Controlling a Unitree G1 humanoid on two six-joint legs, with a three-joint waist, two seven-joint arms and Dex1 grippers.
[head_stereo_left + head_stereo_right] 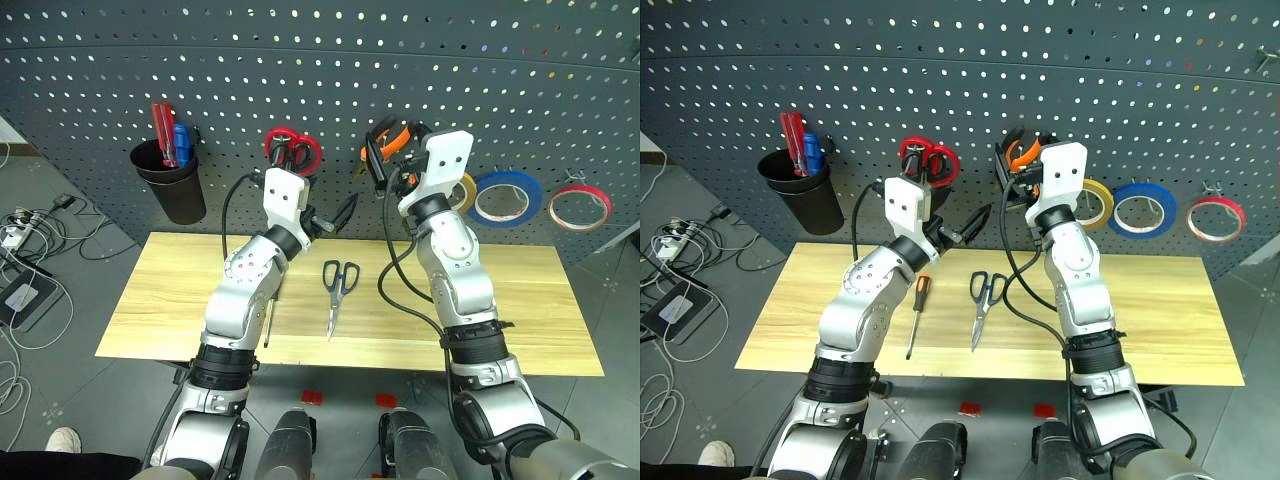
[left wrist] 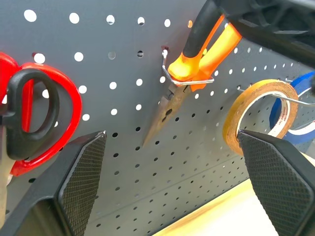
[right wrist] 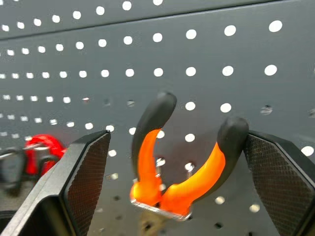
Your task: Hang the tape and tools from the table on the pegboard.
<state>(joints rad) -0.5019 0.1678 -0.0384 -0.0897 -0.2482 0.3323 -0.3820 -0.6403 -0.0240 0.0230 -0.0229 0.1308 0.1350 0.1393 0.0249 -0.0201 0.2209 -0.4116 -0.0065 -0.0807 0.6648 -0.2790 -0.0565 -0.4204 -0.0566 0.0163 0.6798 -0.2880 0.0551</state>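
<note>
Next, I move my left gripper to the dark-blue-handled scissors on the table and grip the scissors' blades at the screw [image 1: 334, 307], below the handles.
On the dark grey pegboard [image 1: 100, 80] the orange-handled pliers [image 3: 182, 167] hang from a hook, nose down. My right gripper [image 3: 177, 136] is open right in front of them, with the two handles in the gap between its fingers. My left gripper [image 1: 335, 215] is open and empty, held above the table [image 1: 520, 300] and facing the board below the pliers [image 2: 197, 64]. The red tape [image 1: 578, 205] hangs on a hook at the far right. The dark-blue-handled scissors [image 1: 338, 285] lie flat on the table's middle. The screwdriver [image 1: 917, 315] lies beside my left arm.
A black cup [image 1: 170, 180] on the board's left holds a red and a blue screwdriver. Red-handled scissors [image 1: 292, 150] hang left of the pliers. A yellow roll [image 2: 256, 113] and a blue roll [image 1: 505, 197] hang to their right. Cables lie on the floor at the left.
</note>
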